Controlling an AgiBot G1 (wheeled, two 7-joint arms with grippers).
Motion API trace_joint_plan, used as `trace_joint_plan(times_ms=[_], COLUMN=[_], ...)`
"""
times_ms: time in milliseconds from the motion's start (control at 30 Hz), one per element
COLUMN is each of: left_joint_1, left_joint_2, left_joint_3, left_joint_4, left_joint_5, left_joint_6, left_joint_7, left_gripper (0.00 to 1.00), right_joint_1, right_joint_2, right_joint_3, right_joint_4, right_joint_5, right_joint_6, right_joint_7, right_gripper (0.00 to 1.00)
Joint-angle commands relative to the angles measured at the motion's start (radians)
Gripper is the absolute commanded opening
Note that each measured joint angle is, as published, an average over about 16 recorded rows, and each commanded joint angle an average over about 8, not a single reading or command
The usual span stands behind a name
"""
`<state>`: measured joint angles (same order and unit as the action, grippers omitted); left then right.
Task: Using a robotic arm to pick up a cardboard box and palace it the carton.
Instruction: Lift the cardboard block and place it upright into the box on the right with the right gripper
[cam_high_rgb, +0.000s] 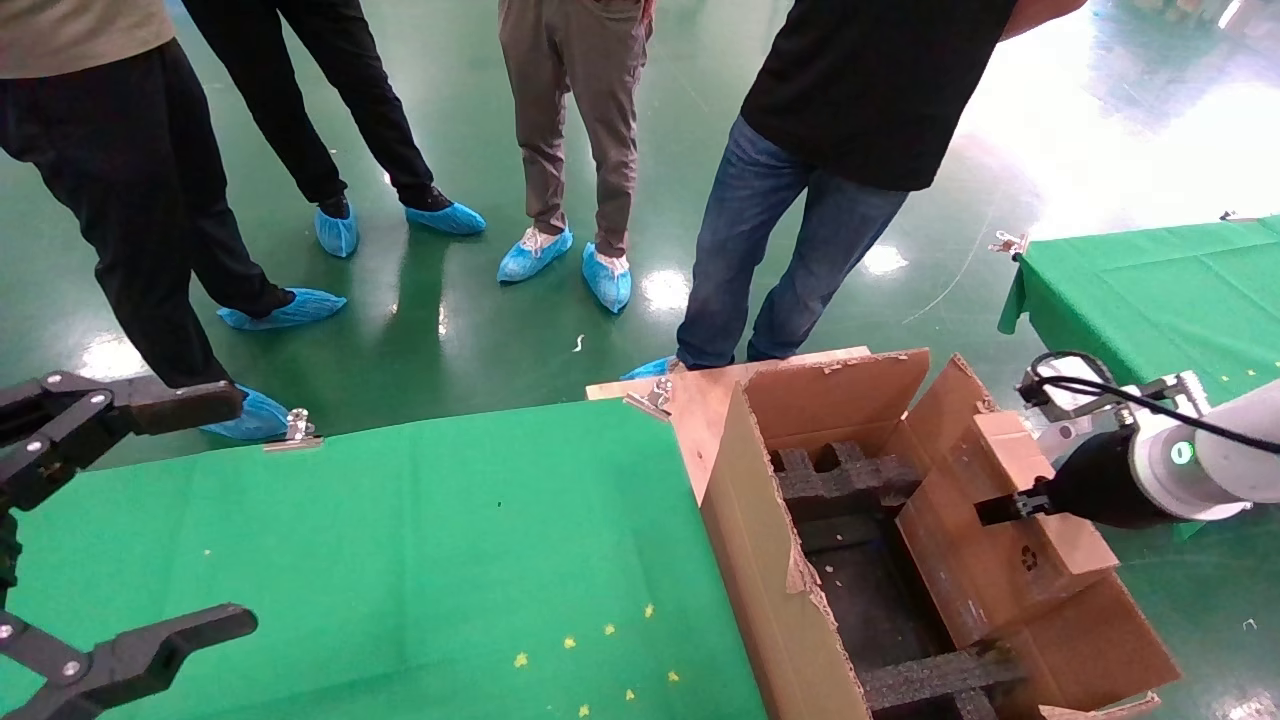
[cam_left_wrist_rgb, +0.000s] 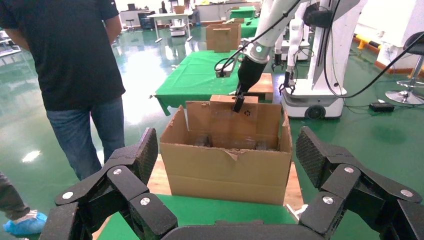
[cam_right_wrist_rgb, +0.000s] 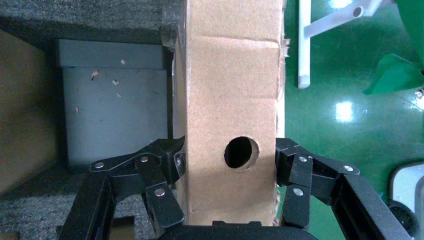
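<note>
The robot's right gripper will place the cardboard box between the black foam inserts, against the carton's side (cam_high_rgb: 954, 570) that is nearest the white arm.
The large brown carton (cam_high_rgb: 760, 540) with torn flaps and black foam inserts (cam_high_rgb: 850, 480) stands right of the green table. My right gripper (cam_high_rgb: 1005, 507), on the white arm (cam_high_rgb: 1200, 450), is shut on the small flat cardboard box (cam_high_rgb: 1000, 580) and holds it at a tilt over the carton's right side. In the right wrist view the fingers (cam_right_wrist_rgb: 165, 175) clamp both sides of the box (cam_right_wrist_rgb: 230, 90), next to its round hole (cam_right_wrist_rgb: 241, 152). The left wrist view shows the carton (cam_left_wrist_rgb: 225, 170), the box (cam_left_wrist_rgb: 225, 117) and the white arm (cam_left_wrist_rgb: 252, 60). My left gripper (cam_high_rgb: 245, 508) is open and empty over the table's left part.
Several people in blue shoe covers stand just beyond the table; one in jeans (cam_high_rgb: 770, 260) is close to the carton's far side. The green table (cam_high_rgb: 400, 560) has metal clips (cam_high_rgb: 295, 428) on its far edge. A second green table (cam_high_rgb: 1160, 290) is at far right.
</note>
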<state>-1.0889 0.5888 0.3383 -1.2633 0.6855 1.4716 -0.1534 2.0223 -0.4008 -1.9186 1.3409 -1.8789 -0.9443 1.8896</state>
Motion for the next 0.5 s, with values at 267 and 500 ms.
trace_joint_plan(times_ms=[267, 500], left_joint_1=[0.0, 0.0], left_joint_2=[0.0, 0.0], left_joint_3=[0.0, 0.0], left_joint_4=[0.0, 0.0], left_joint_5=[0.0, 0.0], left_joint_6=[0.0, 0.0], left_joint_7=[0.0, 0.0], left_gripper=[1.0, 1.0], right_joint_1=[-0.065, -0.118], right_joint_2=[-0.029, -0.054], right_joint_3=[-0.02, -0.034], right_joint_4=[-0.017, -0.05], right_joint_5=[-0.024, -0.026], right_joint_6=[0.061, 0.11], right_joint_7=[0.035, 0.046], right_gripper=[0.0, 0.0])
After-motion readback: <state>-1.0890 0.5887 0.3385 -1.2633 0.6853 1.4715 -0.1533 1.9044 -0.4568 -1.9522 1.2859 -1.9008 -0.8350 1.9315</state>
